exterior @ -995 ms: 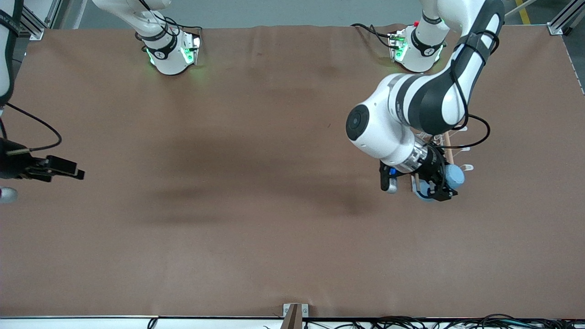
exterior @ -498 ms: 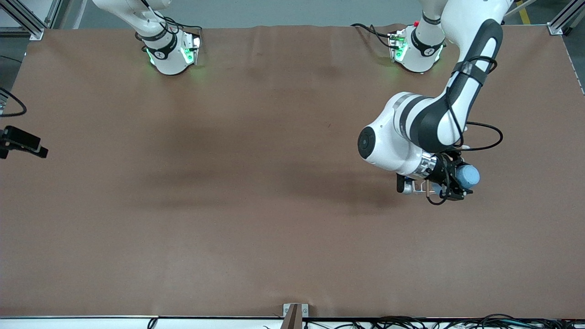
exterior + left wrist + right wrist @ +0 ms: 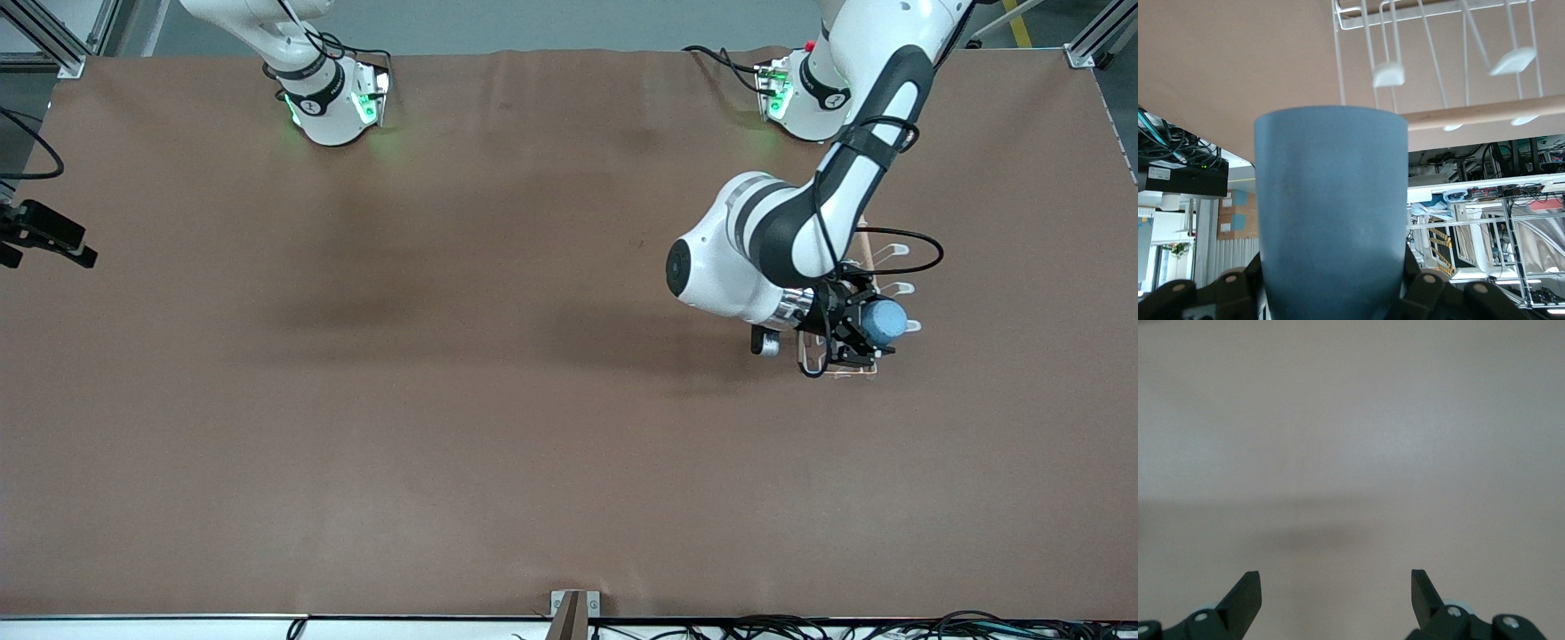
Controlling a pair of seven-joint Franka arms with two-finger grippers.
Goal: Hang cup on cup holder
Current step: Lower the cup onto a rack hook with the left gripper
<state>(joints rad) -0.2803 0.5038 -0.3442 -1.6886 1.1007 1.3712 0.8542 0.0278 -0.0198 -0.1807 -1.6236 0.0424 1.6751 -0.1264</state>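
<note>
Next, I let go of the light blue cup with my left gripper on the cup holder's front peg (image 3: 840,324) (image 3: 1388,72), across the wooden rod from the pegs' showing tips.
The light blue cup (image 3: 886,322) is held upside down in my left gripper (image 3: 873,327), which is shut on it, right over the white wire cup holder (image 3: 896,288). The left arm hides most of the holder; three white prong tips and a piece of its wooden rod (image 3: 865,252) show. In the left wrist view the cup (image 3: 1331,207) fills the middle between the black fingers (image 3: 1426,291), with the holder's wires (image 3: 1431,63) and rod (image 3: 1485,112) just past its rim. My right gripper (image 3: 49,238) is open and empty at the table's edge at the right arm's end; it also shows in the right wrist view (image 3: 1337,587).
Brown table cover (image 3: 462,373) spans the view. A small metal bracket (image 3: 573,608) and cables sit at the table's edge nearest the front camera. The two arm bases (image 3: 333,98) stand along the edge farthest from it.
My left gripper shifted the cup a little and lowered it, staying over the holder. My right gripper withdrew to the table's edge.
</note>
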